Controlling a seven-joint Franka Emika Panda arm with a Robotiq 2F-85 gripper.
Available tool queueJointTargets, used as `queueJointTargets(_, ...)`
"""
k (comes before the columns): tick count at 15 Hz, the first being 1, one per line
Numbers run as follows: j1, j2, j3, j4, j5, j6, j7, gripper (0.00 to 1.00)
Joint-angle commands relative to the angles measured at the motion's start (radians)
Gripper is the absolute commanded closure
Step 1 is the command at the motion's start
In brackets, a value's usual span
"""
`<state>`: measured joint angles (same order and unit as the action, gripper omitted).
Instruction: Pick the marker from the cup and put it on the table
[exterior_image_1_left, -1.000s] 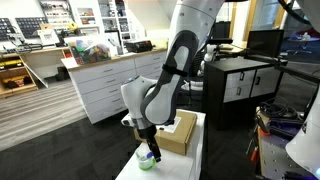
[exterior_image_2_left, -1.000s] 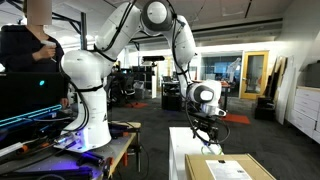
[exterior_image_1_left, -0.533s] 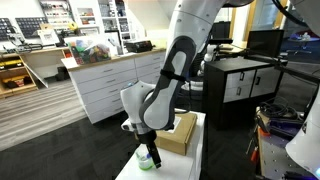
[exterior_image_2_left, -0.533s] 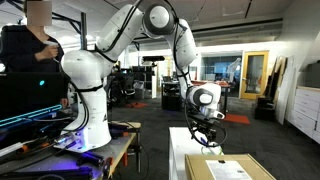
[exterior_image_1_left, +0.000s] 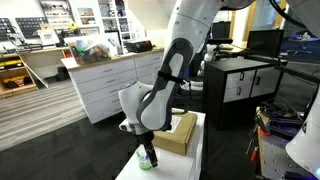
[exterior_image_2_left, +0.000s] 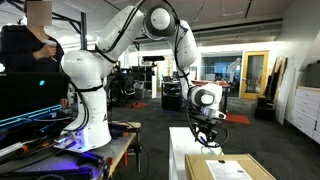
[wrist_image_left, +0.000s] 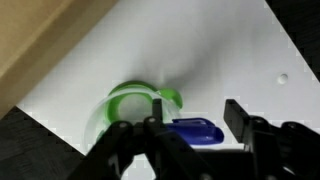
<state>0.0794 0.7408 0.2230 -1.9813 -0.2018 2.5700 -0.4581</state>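
Observation:
Next, I move my gripper outward and close it around the blue end (wrist_image_left: 203, 132), as the marker slants over the cup's rim, pointing from finger to finger.
The light-green cup (wrist_image_left: 130, 95) stands on the white table (wrist_image_left: 225, 50); in an exterior view the cup (exterior_image_1_left: 146, 161) is just under my fingers. In the wrist view the marker (wrist_image_left: 197, 131) shows as a blue rounded end at the cup's rim, lying between my two black fingers. My gripper (wrist_image_left: 196, 110) points straight down over the cup and straddles this end. Its jaws stand apart, with a small gap left at the right finger. In both exterior views my gripper (exterior_image_1_left: 148, 150) (exterior_image_2_left: 207, 143) hides the marker.
A flat brown cardboard box (exterior_image_1_left: 178, 133) (exterior_image_2_left: 235, 168) lies on the table right beside the cup and fills the wrist view's upper left corner (wrist_image_left: 40, 40). The table's dark edge runs close below the cup. White drawer cabinets (exterior_image_1_left: 105, 80) stand behind.
My gripper has sunk a little lower over the cup, and its fingers have drawn closer together around the marker's end. The cup and box have not moved.

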Motion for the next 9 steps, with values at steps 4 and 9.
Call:
queueJointTargets(4,0.005,-0.005,-0.010,0.017,-0.004,-0.013,0.009,0.81)
queueJointTargets(9,0.008,-0.006,-0.014,0.032,-0.005,-0.020,0.011,0.30)
